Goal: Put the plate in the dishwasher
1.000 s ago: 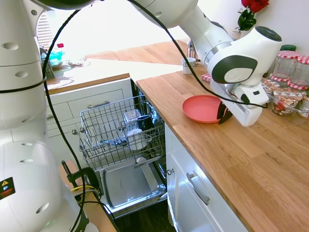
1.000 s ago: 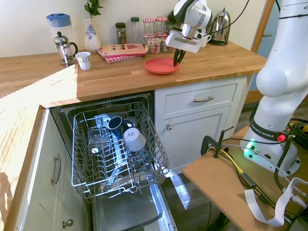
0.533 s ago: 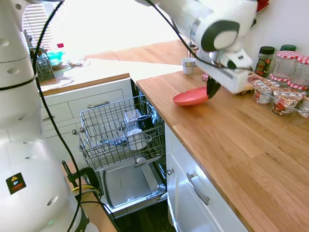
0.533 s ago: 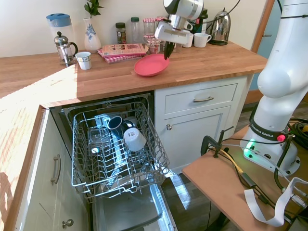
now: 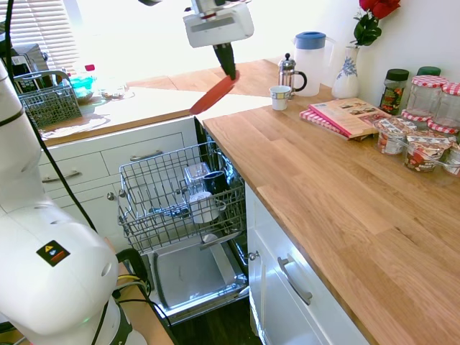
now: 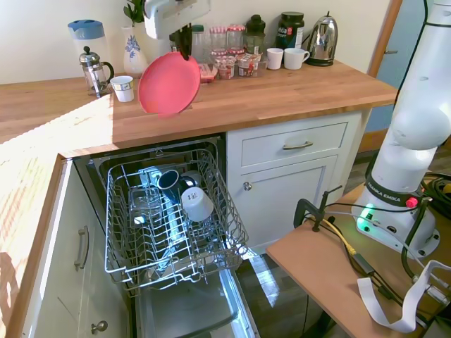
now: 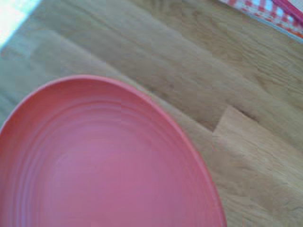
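Observation:
I will set the salmon-pink plate down with my gripper in the empty side of the wire rack [image 5: 147, 192], across from the cups.
My gripper [image 5: 228, 70] [image 6: 185, 49] is shut on the rim of the salmon-pink plate [image 6: 169, 82], which hangs tilted in the air above the wooden counter's edge. From the first exterior view the plate [image 5: 213, 94] shows edge-on as a thin red sliver. Its ribbed inside [image 7: 94, 161] fills much of the wrist view. Below it the dishwasher [image 6: 169, 232] stands open, its wire rack [image 5: 180, 198] pulled out with cups and a clear box inside, over the lowered steel door [image 5: 194, 273].
A small white cup [image 6: 122, 88], a French press [image 6: 93, 69] and a vase [image 6: 135, 49] stand on the counter near the plate. Jars [image 5: 431, 97], a red-checked book [image 5: 345, 115], mugs and a kettle [image 6: 324, 32] line the back. A grey cutlery basket [image 5: 47, 97] sits beyond.
The gripper has lifted the plate off the counter and carried it along toward the dishwasher side, higher up. The plate has tipped from nearly flat to steeply tilted.

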`<state>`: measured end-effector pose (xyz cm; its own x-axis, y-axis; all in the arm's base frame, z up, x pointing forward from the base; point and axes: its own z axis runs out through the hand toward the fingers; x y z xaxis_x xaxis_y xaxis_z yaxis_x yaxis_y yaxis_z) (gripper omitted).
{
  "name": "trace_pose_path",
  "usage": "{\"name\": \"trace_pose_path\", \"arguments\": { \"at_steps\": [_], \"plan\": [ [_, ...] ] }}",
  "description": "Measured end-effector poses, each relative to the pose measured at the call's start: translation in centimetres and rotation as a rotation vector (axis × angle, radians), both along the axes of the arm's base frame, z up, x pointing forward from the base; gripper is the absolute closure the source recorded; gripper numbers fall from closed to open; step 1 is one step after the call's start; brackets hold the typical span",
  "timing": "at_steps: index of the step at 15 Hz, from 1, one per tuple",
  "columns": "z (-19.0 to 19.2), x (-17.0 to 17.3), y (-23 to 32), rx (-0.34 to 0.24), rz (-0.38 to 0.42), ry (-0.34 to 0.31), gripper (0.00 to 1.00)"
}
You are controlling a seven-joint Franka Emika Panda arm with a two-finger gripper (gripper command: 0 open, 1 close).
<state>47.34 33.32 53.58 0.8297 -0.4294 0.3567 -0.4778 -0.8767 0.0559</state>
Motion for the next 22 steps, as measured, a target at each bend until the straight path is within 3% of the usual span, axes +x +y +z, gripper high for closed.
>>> {"name": "trace_pose_path", "arguments": {
  "at_steps": [2, 6, 9, 13, 17, 22],
  "plan": [
    [-3.0, -4.8, 5.6, -0.102, 0.092, -0.049, 1.0],
    [-13.8, -13.1, 14.4, -0.304, 0.292, -0.18, 1.0],
    [-21.0, -16.8, 19.4, -0.438, 0.442, -0.307, 1.0],
    [-26.4, -20.5, 22.0, -0.579, 0.619, -0.478, 1.0],
    [-31.1, -23.2, 20.8, -0.645, 0.683, -0.49, 1.0],
    [-34.3, -25.2, 21.0, -0.655, 0.702, -0.46, 1.0]
  ]
}}
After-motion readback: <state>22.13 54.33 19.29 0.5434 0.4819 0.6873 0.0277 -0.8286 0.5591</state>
